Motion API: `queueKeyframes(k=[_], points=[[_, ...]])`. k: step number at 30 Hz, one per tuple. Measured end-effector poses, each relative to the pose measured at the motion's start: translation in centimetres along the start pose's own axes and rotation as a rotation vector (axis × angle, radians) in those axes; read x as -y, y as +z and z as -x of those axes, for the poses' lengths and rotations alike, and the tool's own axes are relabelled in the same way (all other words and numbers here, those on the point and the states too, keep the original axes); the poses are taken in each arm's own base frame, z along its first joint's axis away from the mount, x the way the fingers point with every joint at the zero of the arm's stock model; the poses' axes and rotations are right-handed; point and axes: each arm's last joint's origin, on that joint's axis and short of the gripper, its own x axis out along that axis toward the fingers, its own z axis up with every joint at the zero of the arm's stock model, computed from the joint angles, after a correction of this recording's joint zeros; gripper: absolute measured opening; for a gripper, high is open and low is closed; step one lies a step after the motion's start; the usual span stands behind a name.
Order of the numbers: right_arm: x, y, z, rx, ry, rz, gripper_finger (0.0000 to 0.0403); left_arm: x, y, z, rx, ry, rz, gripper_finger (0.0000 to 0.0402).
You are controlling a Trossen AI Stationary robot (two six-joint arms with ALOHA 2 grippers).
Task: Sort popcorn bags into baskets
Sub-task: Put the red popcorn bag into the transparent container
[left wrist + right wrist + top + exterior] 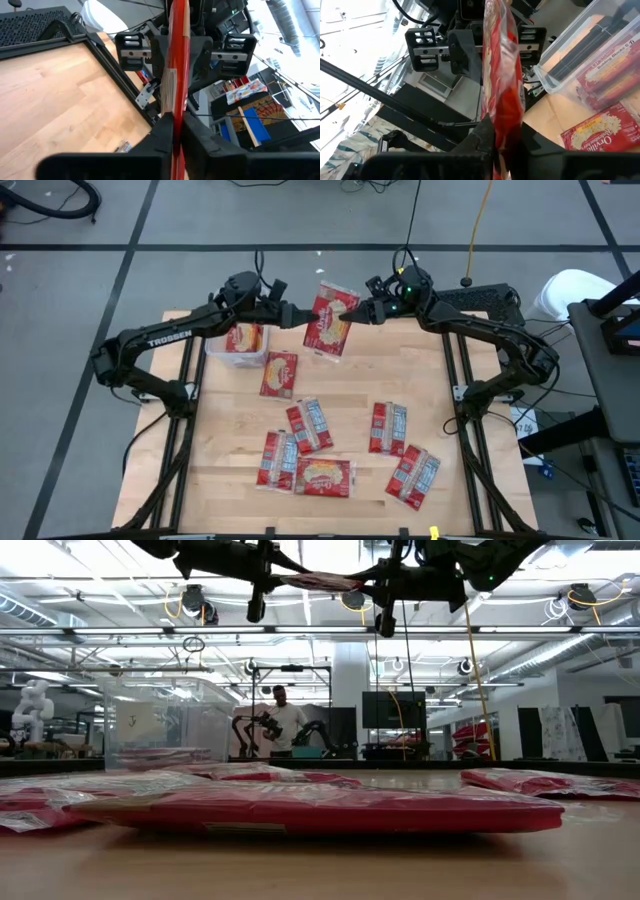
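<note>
My left gripper is holding the red popcorn bag. It will let go of the bag in the clear basket (230, 337), between the packets and the rail-side.
One red popcorn bag (330, 322) hangs in the air over the table's far middle, stretched between both grippers; in the low view this bag (322, 582) lies about level, high above the table. My left gripper (303, 314) is shut on its left side, my right gripper (352, 310) on its right side. The clear basket (237, 346) stands left of them with at least one packet inside. Several more packets lie flat on the wood, such as one beside the basket (279, 374) and one near the right side (388, 427). My left gripper pinches the bag's left edge (174, 107) between its two fingers (162, 132), coming level from the table's left. The bag is lifted clear and shows edge-on between the fingers. My right gripper pinches the opposite, right edge (504, 117) between its two fingers (482, 135), coming level from the table's right. The bag runs edge-on from these fingers toward the left gripper (465, 47), clear of the table.
Packets lie scattered over the table's near half (322, 477), (413, 477), (309, 425). The basket (580, 50) sits close below and beside the held bag. A person stands far off in the room (283, 720). Bare wood shows at the table's right far part (420, 370).
</note>
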Motion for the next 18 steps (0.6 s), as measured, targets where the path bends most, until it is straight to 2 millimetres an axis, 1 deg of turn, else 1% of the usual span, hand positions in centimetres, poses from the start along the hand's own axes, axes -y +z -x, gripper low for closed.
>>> queueKeyframes(k=[2,5,8,12,15,18], points=[[0.0,0.0,0.0,0.000,-0.001,0.003,0.0015,0.0,0.0,0.0,0.000,0.000,0.000,0.0013],[0.0,0.0,0.0,0.006,-0.007,0.015,0.0023,-0.2,0.1,0.1,0.002,0.007,0.004,0.0019],[0.2,0.2,0.2,0.024,-0.028,0.007,0.0043,-0.4,0.4,0.6,0.005,0.024,0.021,0.0018],[0.6,0.5,0.8,0.043,-0.047,-0.005,0.0085,-0.4,1.3,2.4,0.044,0.053,0.004,0.0011],[1.0,0.7,1.2,0.046,-0.068,-0.025,0.0114,-1.0,1.8,4.1,0.047,0.124,0.031,0.0011],[1.3,0.8,1.5,0.043,-0.076,-0.028,0.0134,-1.5,2.1,6.2,0.051,0.211,0.059,0.0013]])
